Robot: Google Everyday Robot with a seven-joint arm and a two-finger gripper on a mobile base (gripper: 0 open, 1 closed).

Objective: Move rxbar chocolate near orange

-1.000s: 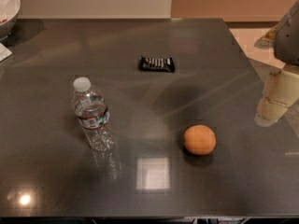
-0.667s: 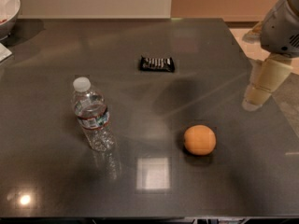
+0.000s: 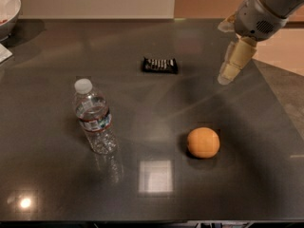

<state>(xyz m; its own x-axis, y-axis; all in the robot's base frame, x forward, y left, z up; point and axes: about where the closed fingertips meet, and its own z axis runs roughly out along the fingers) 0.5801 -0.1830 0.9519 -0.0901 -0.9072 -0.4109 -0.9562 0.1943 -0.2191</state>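
Observation:
I should close my gripper on the end (image 3: 173, 66) of the rxbar chocolate that is farther from the water bottle.
The rxbar chocolate (image 3: 160, 65) is a flat black wrapper with white lettering lying on the dark table, towards the back middle. The orange (image 3: 203, 142) sits on the table in front of it, to the right and nearer the camera. My gripper (image 3: 230, 69) hangs above the table's right side, to the right of the rxbar and behind the orange, touching neither. It holds nothing that I can see.
A clear water bottle (image 3: 94, 117) stands upright at the left middle of the table (image 3: 57, 184). A white bowl (image 3: 6, 8) sits at the back left corner. The table's right edge runs just beside the gripper.
My gripper has moved left and towards the back, from beyond the table's right edge to over the table near the rxbar. The bar, orange and bottle have not moved.

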